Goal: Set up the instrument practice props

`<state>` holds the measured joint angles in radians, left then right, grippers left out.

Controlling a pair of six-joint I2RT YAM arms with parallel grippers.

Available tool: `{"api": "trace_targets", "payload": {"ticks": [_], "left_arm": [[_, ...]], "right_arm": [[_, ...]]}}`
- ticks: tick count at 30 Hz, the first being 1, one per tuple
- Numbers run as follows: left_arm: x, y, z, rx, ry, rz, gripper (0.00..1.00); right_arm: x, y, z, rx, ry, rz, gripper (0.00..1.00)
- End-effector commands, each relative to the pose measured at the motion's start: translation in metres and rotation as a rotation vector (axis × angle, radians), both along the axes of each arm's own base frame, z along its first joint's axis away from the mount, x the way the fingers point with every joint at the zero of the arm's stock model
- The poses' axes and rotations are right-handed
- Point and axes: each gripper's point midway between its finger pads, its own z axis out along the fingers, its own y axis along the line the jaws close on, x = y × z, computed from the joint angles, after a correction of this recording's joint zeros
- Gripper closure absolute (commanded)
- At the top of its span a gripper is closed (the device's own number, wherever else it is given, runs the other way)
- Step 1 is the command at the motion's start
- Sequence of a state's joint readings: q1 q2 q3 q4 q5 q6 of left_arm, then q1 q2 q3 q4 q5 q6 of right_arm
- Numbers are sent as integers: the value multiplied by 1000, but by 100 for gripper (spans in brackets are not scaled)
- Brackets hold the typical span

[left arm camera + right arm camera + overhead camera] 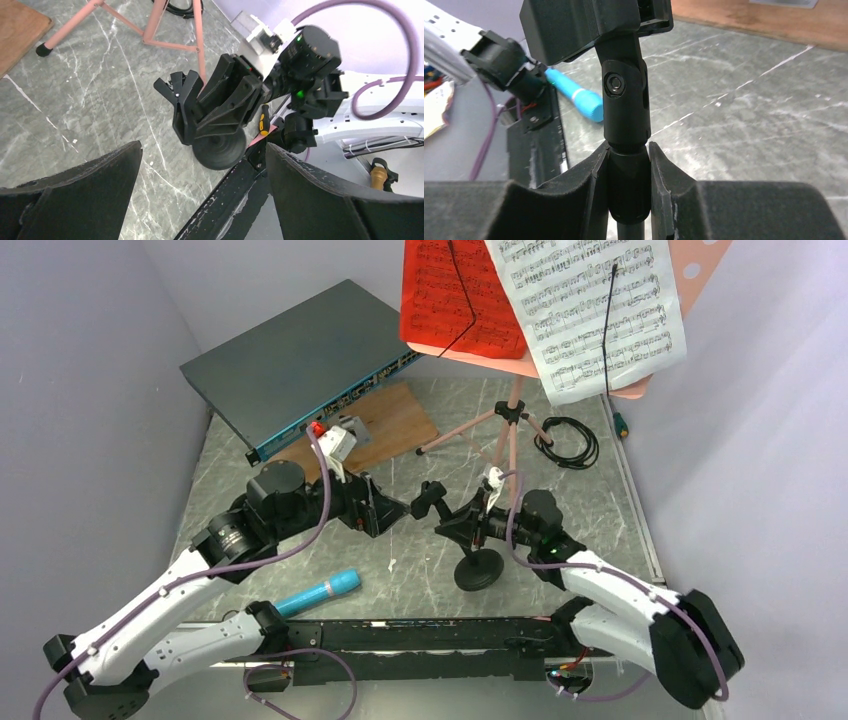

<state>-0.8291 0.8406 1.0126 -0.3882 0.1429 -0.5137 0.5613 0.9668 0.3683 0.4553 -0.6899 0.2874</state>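
The black mic stand will go down on the table (458, 546) between the cyan microphone and the pink music stand, set there by my right gripper.
The black mic stand (478, 568) is held tilted in the air above the middle of the table, its clip (430, 500) pointing left. My right gripper (470, 530) is shut on its post (624, 100), one pad pressing from each side. My left gripper (385, 510) hovers just left of the clip, open and holding nothing; its fingers (75, 190) are well above the stand's base (220, 150). The cyan microphone (320, 592) lies flat near the front edge, also seen from the right wrist (576, 97). The pink music stand (510, 420) stands at the back with red (455, 295) and white (595, 310) sheet-music pages.
A dark grey network switch (300, 355) lies at the back left, with a wooden board (385, 425) and a small bracket (340, 440) in front of it. A coiled black cable (568, 443) sits right of the tripod legs. A black rail (420, 635) runs along the near edge.
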Motion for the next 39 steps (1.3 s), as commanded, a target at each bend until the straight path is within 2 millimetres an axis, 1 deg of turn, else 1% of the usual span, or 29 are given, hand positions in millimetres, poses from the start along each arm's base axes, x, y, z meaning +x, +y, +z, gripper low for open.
{"api": "trace_targets", "payload": {"ticks": [1,2,6,9,13,16,17,20,21,22,23,25,28,31,34,35,36,39], "left_arm": [[5,5,1,-2,13,49,0],[6,3,-3,8,28,50,1],[18,-7,-19,71,45,48,1],[34,-11,-27,151,18,65,8],[52,-17,-36,242,28,97,15],[52,-18,-41,231,62,109,16],[51,-15,-44,222,76,130,15],[44,-4,-59,195,126,173,12],[40,1,-67,198,147,186,12],[38,5,-70,192,165,204,11],[36,9,-72,186,172,216,9],[33,8,-71,166,164,203,5],[34,-3,-63,153,117,142,1],[37,-14,-57,180,81,79,0],[34,-31,-54,180,41,-25,1],[35,-36,-54,183,31,-49,1],[35,-40,-53,188,20,-76,0],[33,-57,-51,185,8,-166,1]], "right_arm": [[32,9,67,209,-384,-99,100],[39,11,65,215,-395,-130,100],[60,9,73,267,-485,-250,100],[78,7,72,274,-512,-332,100],[97,4,64,284,-528,-430,100],[109,-1,50,284,-549,-512,100],[112,0,46,276,-548,-522,99],[111,2,37,245,-553,-523,97],[108,1,34,239,-551,-519,94],[104,1,30,227,-546,-515,91],[101,-1,27,214,-543,-520,86],[97,-4,20,192,-516,-518,78],[87,-5,9,172,-469,-497,66],[78,-6,1,152,-425,-481,48],[71,-4,-7,101,-364,-452,29],[69,-3,-14,65,-337,-436,25],[66,-3,-17,44,-323,-426,24],[57,-10,-21,12,-282,-416,20]]}}
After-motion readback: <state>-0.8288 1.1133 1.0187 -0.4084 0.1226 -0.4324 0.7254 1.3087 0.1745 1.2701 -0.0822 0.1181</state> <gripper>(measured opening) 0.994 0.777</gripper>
